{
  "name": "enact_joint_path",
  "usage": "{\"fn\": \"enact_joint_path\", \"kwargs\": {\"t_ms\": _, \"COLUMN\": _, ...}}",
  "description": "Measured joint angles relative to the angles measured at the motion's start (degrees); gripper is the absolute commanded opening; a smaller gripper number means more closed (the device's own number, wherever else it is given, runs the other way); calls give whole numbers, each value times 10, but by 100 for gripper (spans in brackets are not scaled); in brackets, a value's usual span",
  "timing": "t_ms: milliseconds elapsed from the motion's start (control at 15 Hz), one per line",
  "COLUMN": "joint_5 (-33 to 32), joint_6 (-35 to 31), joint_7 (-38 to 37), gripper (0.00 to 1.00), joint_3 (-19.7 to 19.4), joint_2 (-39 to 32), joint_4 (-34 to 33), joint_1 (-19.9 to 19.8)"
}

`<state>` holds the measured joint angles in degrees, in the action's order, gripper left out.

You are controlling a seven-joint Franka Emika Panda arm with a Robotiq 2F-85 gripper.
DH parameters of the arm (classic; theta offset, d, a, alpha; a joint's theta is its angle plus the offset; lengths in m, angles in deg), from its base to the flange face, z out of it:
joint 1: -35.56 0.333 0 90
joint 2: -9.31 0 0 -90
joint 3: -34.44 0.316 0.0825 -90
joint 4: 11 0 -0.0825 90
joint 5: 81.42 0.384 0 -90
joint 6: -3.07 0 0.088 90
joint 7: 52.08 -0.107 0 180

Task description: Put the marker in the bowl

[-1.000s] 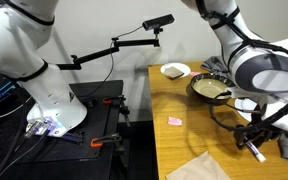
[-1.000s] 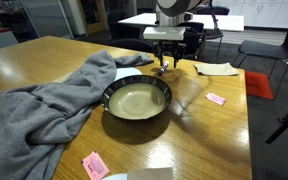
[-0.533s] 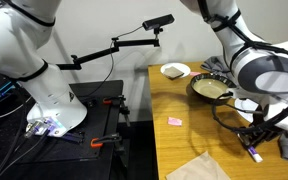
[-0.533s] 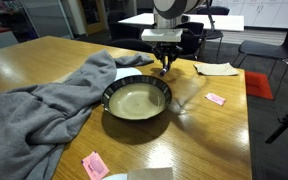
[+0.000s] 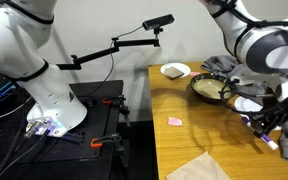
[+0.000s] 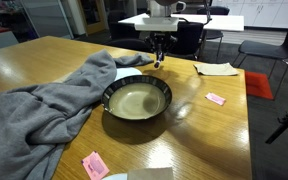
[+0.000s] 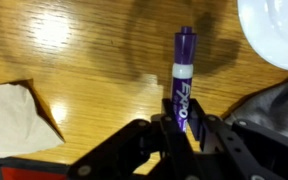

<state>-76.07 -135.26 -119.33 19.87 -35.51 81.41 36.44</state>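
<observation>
The robot's gripper will release the marker, now held in the air above the table, on the pale cream bottom of the large dark bowl (image 5: 212, 91), near its middle.
The marker (image 7: 182, 80), purple barrel with a white band, purple cap and white lettering, stands out of my gripper (image 7: 181, 126), which is shut on its lower barrel. In an exterior view the marker (image 6: 158, 60) hangs from the gripper (image 6: 158, 48) above the table, just behind the bowl's far rim. The bowl (image 6: 137, 100) is large, dark outside and pale cream inside, with nothing in it. In an exterior view the gripper (image 5: 263, 123) holds the marker (image 5: 271, 142) in the air to the near right of the bowl (image 5: 210, 88).
A grey cloth (image 6: 44, 100) lies against the bowl's side. A white plate (image 7: 279, 30) and a paper napkin (image 7: 14, 112) lie below the gripper. A second white plate (image 5: 175, 71) sits at the table's far end. Pink packets (image 6: 216, 99) lie on the wood.
The gripper shut on the marker where it lay on the table and has lifted it clear of the wood, rising upward.
</observation>
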Motion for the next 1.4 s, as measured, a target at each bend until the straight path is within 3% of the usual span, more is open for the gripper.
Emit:
{"fn": "enact_joint_path", "kwargs": {"t_ms": 333, "joint_5": -34, "joint_6": 0, "joint_7": 47, "gripper": 5, "joint_3": 8, "joint_2": 63, "joint_4": 16, "joint_1": 13}}
{"fn": "enact_joint_path", "kwargs": {"t_ms": 800, "joint_5": -39, "joint_6": 6, "joint_7": 199, "gripper": 5, "joint_3": 49, "joint_2": 149, "joint_4": 57, "joint_1": 10}}
{"fn": "enact_joint_path", "kwargs": {"t_ms": 1400, "joint_5": -37, "joint_6": 96, "joint_7": 382, "gripper": 5, "joint_3": 110, "joint_2": 208, "joint_4": 83, "joint_1": 13}}
